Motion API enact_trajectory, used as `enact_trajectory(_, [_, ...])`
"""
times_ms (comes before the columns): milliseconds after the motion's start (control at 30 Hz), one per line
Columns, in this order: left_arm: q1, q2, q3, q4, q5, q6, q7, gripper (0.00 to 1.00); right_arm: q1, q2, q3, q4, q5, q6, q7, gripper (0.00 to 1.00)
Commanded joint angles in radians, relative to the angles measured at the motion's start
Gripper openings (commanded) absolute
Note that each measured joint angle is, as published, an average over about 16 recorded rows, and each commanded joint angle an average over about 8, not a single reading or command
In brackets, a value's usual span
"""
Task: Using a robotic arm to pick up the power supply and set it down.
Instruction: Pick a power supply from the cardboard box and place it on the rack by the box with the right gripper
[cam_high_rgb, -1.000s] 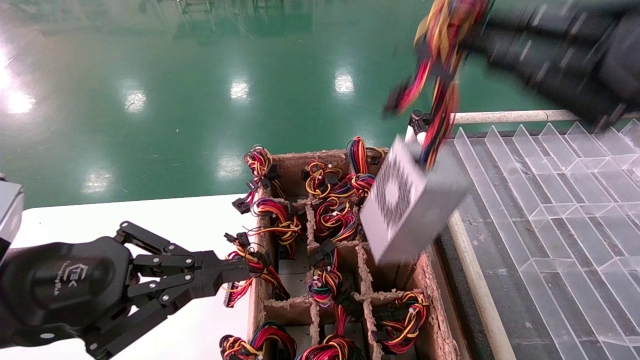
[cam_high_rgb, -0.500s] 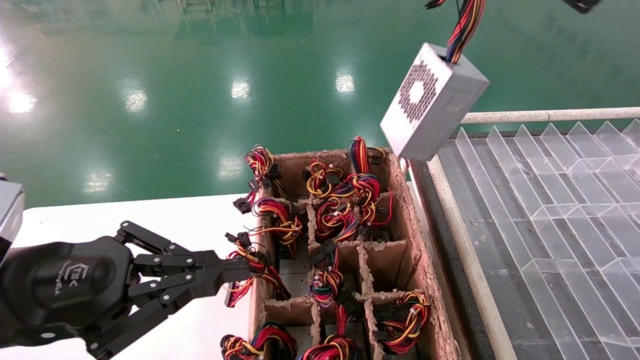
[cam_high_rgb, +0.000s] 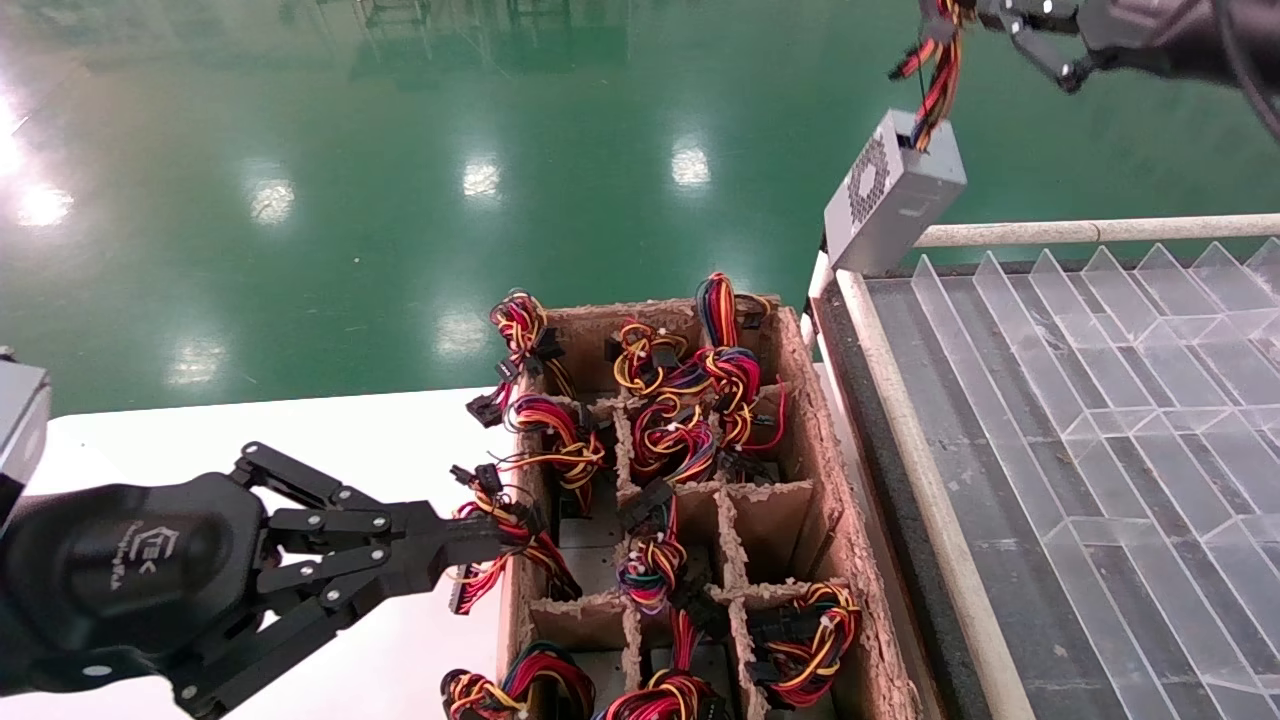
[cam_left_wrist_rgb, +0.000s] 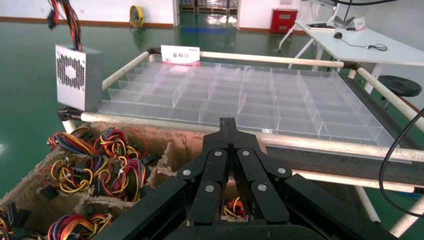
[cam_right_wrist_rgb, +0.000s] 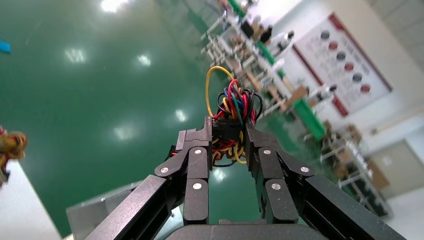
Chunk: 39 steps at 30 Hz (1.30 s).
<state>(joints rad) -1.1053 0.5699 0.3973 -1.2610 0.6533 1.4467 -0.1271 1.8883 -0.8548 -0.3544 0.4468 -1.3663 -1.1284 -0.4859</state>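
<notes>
The power supply will go in the far corner inside the pale bar (cam_high_rgb: 913, 336), beside the clear dividers, where my right gripper needs to stand it.
The power supply (cam_high_rgb: 893, 205), a silver-grey box with a perforated vent, hangs in the air above the far left corner of the clear tray. Its coloured wire bundle (cam_high_rgb: 937, 65) runs up into my right gripper (cam_high_rgb: 965, 15) at the top right of the head view. In the right wrist view that gripper (cam_right_wrist_rgb: 227, 127) is shut on the wire bundle (cam_right_wrist_rgb: 232, 105) and a black plug. The left wrist view shows the box (cam_left_wrist_rgb: 75, 77) dangling beside the tray corner. My left gripper (cam_high_rgb: 490, 545) is shut and empty at the brown carton's left wall, fingertips (cam_left_wrist_rgb: 229, 122) pressed together.
The brown pulp-card carton (cam_high_rgb: 805, 420) holds several other wire-topped units in its cells. To its right lies a clear divider tray (cam_high_rgb: 1100, 400) framed by a pale tube rail (cam_high_rgb: 1080, 232). A white table (cam_high_rgb: 300, 440) sits on the left and green floor lies beyond.
The power supply moved from over the carton's right side and swung away to the far right. It now hangs smaller above the tray corner. The left arm has not moved.
</notes>
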Motion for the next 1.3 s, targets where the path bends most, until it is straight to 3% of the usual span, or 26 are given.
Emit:
enact_trajectory(33, [0.0,0.0,0.0,0.0,0.0,0.0,0.0,0.0,0.018,-0.016,-0.007,-0.065,-0.017,0.016,-0.037,0.0])
enact_trajectory(300, [0.0,0.0,0.0,0.0,0.0,0.0,0.0,0.0,0.069,-0.012,-0.012,-0.217,-0.03,0.0,-0.135,0.0])
enact_trajectory(633, [0.0,0.0,0.0,0.0,0.0,0.0,0.0,0.0,0.099,-0.004,-0.016,-0.325,-0.038,-0.011,-0.203,0.0])
enact_trajectory(1300, [0.0,0.0,0.0,0.0,0.0,0.0,0.0,0.0,0.044,-0.143,0.011,-0.427,0.002,0.086,-0.28,0.0])
